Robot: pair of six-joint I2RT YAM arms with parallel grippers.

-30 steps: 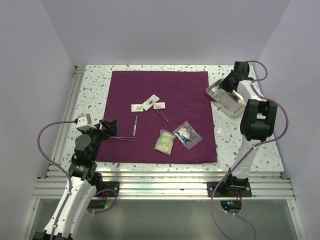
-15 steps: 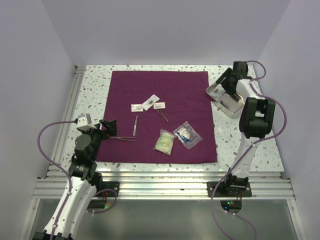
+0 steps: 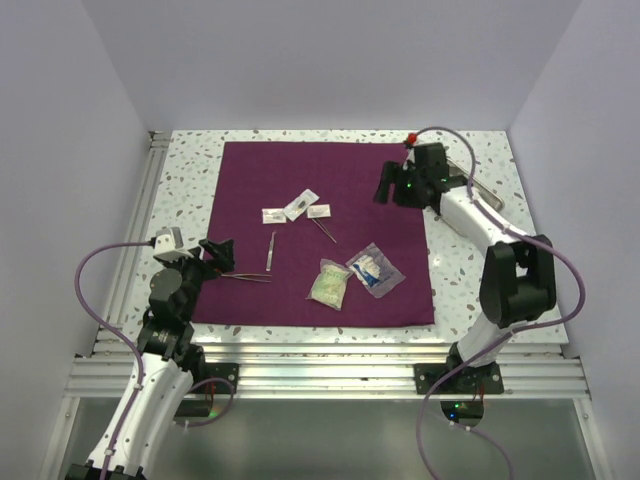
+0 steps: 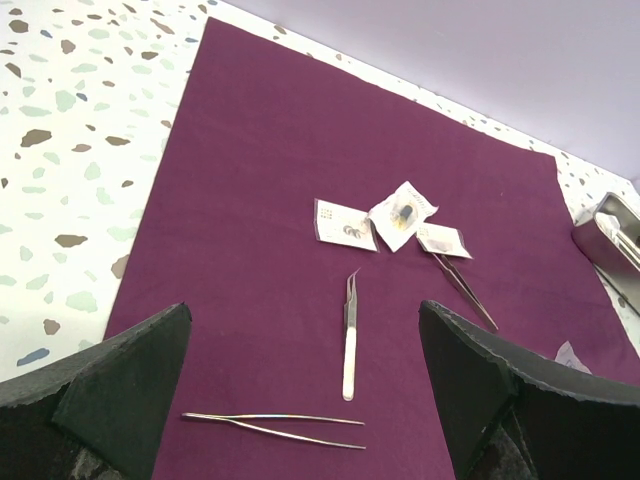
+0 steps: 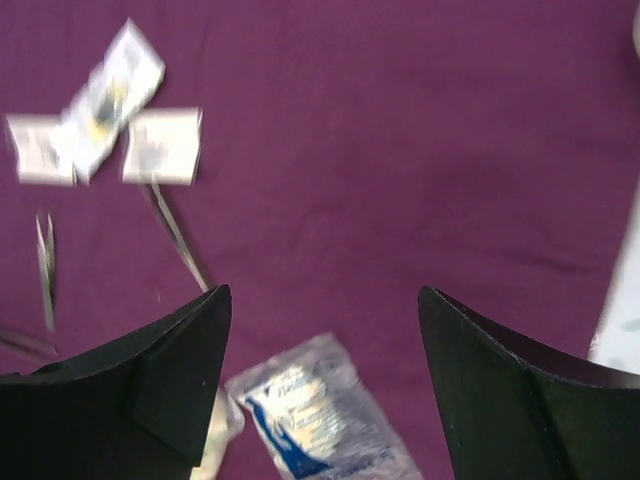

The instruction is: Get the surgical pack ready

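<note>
Next, my right gripper grips the tray-side edge [image 3: 327, 211] [image 5: 194, 148] of the small white packet that is touching one pair of tweezers.
The surgical pack [image 3: 320, 185] lies spread out as a big plum-purple square sheet on the speckled table. On it are three small white packets [image 3: 295, 208], two tweezers [image 3: 270, 250] [image 3: 326, 230], thin forceps [image 4: 275, 425], a pale green pouch [image 3: 327, 283] and a clear blue-printed pouch [image 5: 320, 420]. My left gripper [image 3: 222, 255] [image 4: 305, 310] hangs open at the sheet's left edge, just above the forceps. My right gripper [image 3: 385, 185] [image 5: 325, 292] is open over the sheet's upper right part, holding nothing.
A metal tray [image 4: 610, 235] stands on the table off the sheet's right edge, mostly hidden behind my right arm in the top view. An aluminium rail [image 3: 140, 215] runs along the table's left side; white walls enclose the table.
My right gripper has swung left from the metal tray to above the sheet's upper right part. The left arm and the items on the sheet have not moved.
</note>
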